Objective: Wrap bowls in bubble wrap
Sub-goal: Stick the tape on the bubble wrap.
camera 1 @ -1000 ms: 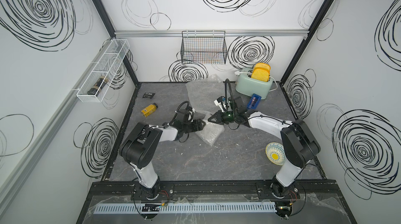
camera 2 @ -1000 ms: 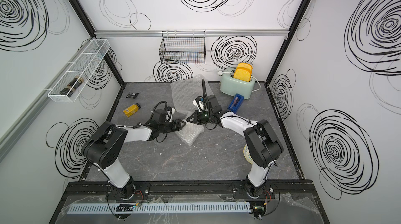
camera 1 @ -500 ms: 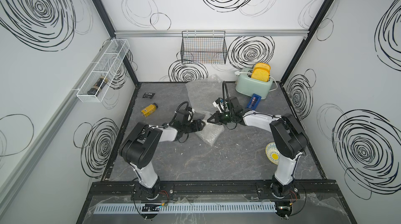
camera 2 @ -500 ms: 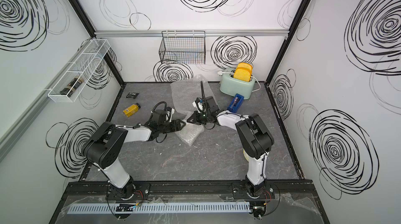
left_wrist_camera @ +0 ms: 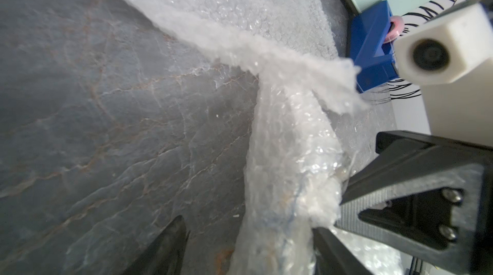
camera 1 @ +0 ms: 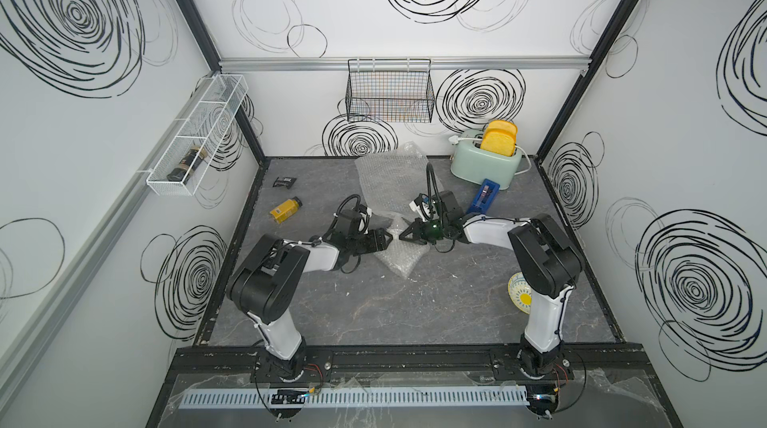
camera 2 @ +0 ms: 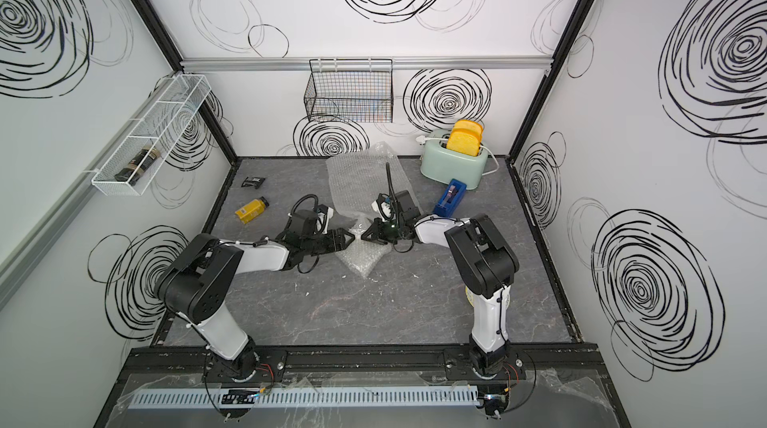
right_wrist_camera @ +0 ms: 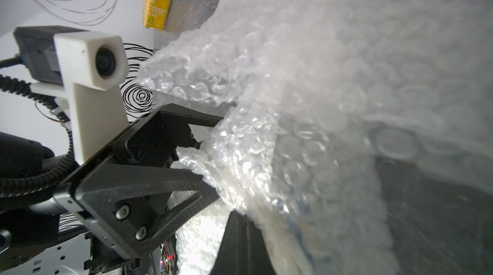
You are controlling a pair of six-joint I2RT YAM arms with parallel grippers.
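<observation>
Next, my left gripper moves in and pinches the bundle's fold (left_wrist_camera: 295,159) at the bunched edge in my right gripper, because my left gripper's fingers are wide of that edge.
A crumpled bundle of bubble wrap (camera 1: 400,258) (camera 2: 361,258) lies mid-table between my two grippers. My left gripper (camera 1: 388,236) (left_wrist_camera: 249,249) is open, its jaws straddling the bundle (left_wrist_camera: 282,169), with a gap on one side. My right gripper (camera 1: 403,235) (right_wrist_camera: 241,223) is shut, pinching a bunched edge of the wrap (right_wrist_camera: 266,159). Faint blue lines show through the bundle; the bowl inside is otherwise hidden. A second sheet (camera 1: 390,181) lies flat behind. The sun-centred bowl (camera 1: 521,295) sits bare near the right arm's base, partly hidden.
A mint toaster (camera 1: 485,162) holding yellow toast stands back right, with a blue tape dispenser (camera 1: 483,197) in front of it. A yellow spice jar (camera 1: 285,210) and a black packet (camera 1: 285,182) lie back left. A wire basket (camera 1: 390,92) and a white rack (camera 1: 199,135) hang on the walls.
The right arm's elbow swung left and its gripper edged slightly left toward the bundle, then shifted slightly toward the front. The left arm has not moved.
</observation>
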